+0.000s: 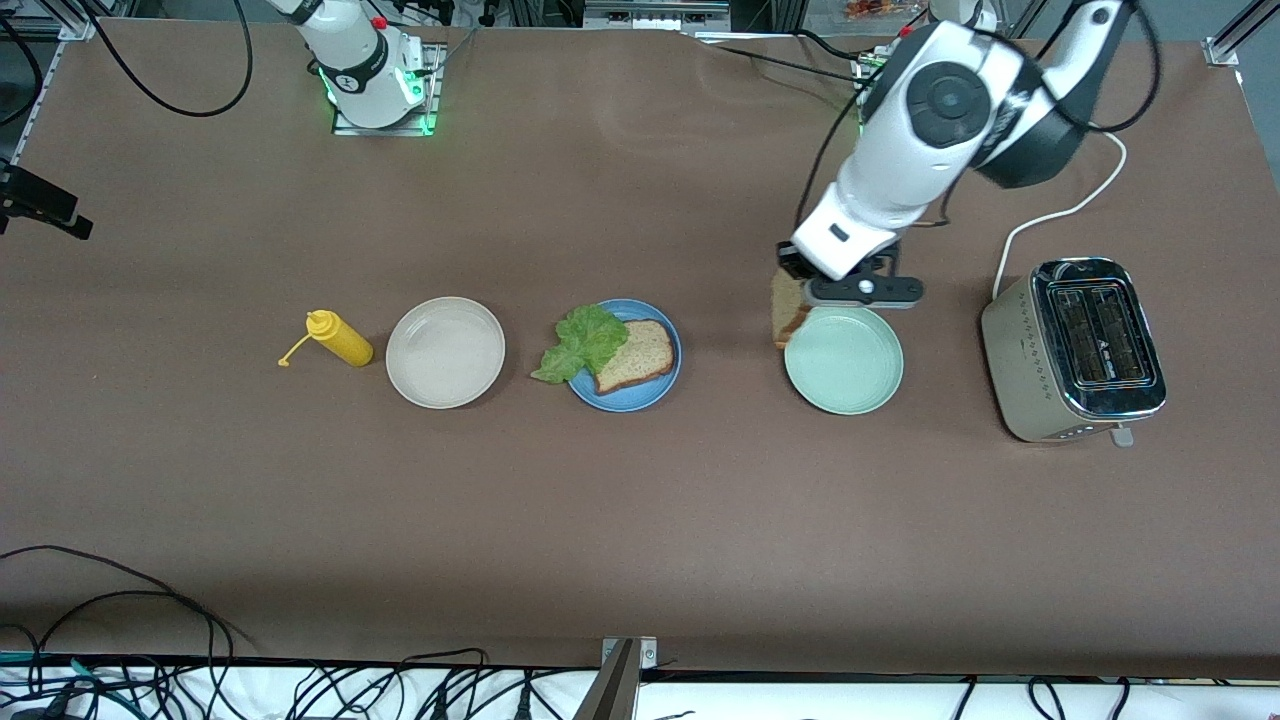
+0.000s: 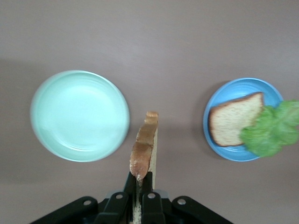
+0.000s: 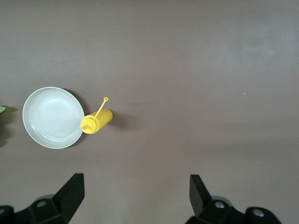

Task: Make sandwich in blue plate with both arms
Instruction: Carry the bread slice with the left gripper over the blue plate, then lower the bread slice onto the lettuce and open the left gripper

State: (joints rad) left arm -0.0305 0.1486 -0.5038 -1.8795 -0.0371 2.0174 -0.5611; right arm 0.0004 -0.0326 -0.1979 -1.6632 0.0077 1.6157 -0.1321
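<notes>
The robot's left gripper needs to release the second bread slice over the lettuce edge on the blue plate's brown bread (image 1: 626,341) (image 2: 243,130).
The blue plate (image 1: 625,401) holds one slice of brown bread (image 1: 637,355) with a green lettuce leaf (image 1: 580,343) lying partly on the slice and over the plate's rim. My left gripper (image 1: 790,272) is shut on a second bread slice (image 1: 788,310), which hangs on edge over the table beside the mint-green plate (image 1: 845,362). The left wrist view shows that gripper (image 2: 141,179), the held slice (image 2: 145,144), the blue plate (image 2: 233,88), its bread (image 2: 233,120) and the lettuce (image 2: 273,130). My right gripper (image 3: 137,182) is open and empty, high over bare table.
A cream-white plate (image 1: 445,352) and a yellow squeeze bottle (image 1: 343,340) lie toward the right arm's end. A silver toaster (image 1: 1075,345) stands toward the left arm's end. The right wrist view shows the cream plate (image 3: 52,117) and the bottle (image 3: 96,121).
</notes>
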